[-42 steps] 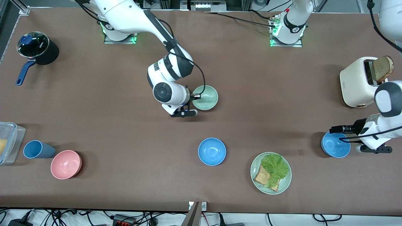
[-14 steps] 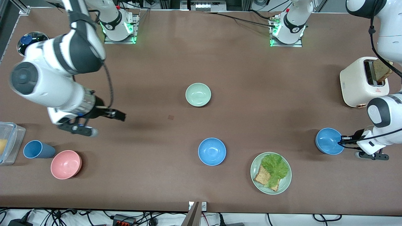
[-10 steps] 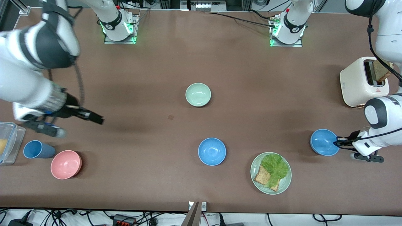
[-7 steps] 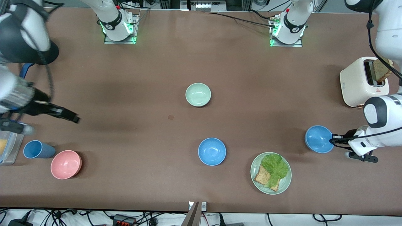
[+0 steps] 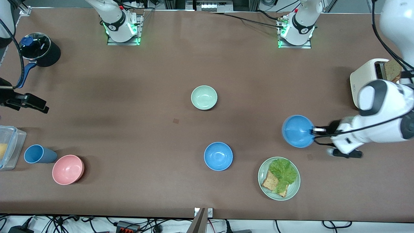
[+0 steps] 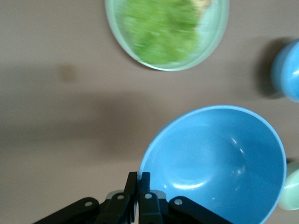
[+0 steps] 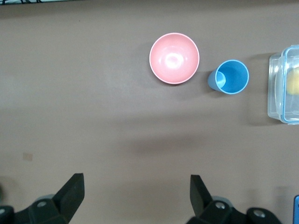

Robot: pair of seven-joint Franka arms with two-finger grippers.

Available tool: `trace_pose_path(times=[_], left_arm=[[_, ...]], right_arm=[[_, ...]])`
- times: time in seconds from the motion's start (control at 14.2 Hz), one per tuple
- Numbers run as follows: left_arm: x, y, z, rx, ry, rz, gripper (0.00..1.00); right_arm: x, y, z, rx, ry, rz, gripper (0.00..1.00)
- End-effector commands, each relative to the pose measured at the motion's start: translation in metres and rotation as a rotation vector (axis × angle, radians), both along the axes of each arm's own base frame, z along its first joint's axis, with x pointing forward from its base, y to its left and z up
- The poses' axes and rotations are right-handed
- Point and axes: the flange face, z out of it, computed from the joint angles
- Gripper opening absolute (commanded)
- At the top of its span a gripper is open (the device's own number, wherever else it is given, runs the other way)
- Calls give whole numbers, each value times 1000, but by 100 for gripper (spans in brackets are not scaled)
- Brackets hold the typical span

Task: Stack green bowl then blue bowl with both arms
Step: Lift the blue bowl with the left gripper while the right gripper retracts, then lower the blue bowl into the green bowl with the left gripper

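I need to release my left gripper's blue bowl inside the empty green bowl (image 5: 204,97) at the table's middle.
The green bowl (image 5: 204,97) stands upright and empty at the table's middle. One blue bowl (image 5: 218,156) stands on the table nearer the front camera than the green bowl. My left gripper (image 5: 315,131) is shut on the rim of the other blue bowl (image 5: 298,131) and holds it tilted in the air over bare table toward the left arm's end. In the left wrist view the fingers (image 6: 138,179) pinch that bowl's rim (image 6: 219,163). My right gripper (image 5: 40,105) is open and empty, up over the right arm's end of the table, and shows in its wrist view (image 7: 135,184).
A pale-green plate (image 5: 292,191) with bread and lettuce lies near the held bowl. A toaster (image 5: 367,84) with bread stands at the left arm's end. A pink bowl (image 5: 68,169), blue cup (image 5: 37,154), clear container (image 5: 8,147) and black pot (image 5: 38,48) are at the right arm's end.
My right gripper let go of the green bowl and swung away to the right arm's end. My left gripper shut on the blue bowl, lifted it and carried it toward the table's middle.
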Motion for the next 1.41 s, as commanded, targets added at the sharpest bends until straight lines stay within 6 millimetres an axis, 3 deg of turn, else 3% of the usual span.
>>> trace_pose_path(times=[0.0,0.21,0.35,0.71,0.92,1.34], left_arm=[[-26,-74,12,-4,40,167,0],[-72,-165,-3,-18,56,348,0],[-103,-207,-6,6,59,379,0],[-165,-291,-10,36,68,461,0],[-193,-307,-41,50,18,456,0],[-221,-332,-78,55,-14,443,0]], right_arm=[[-8,-18,2,-11,43,-7,100],[-23,-25,14,-11,63,-19,100],[-34,-20,13,-14,63,-13,100],[-65,-14,-11,-4,35,0,100],[-64,-5,-8,-7,36,17,100],[-55,-6,-3,0,18,10,100]])
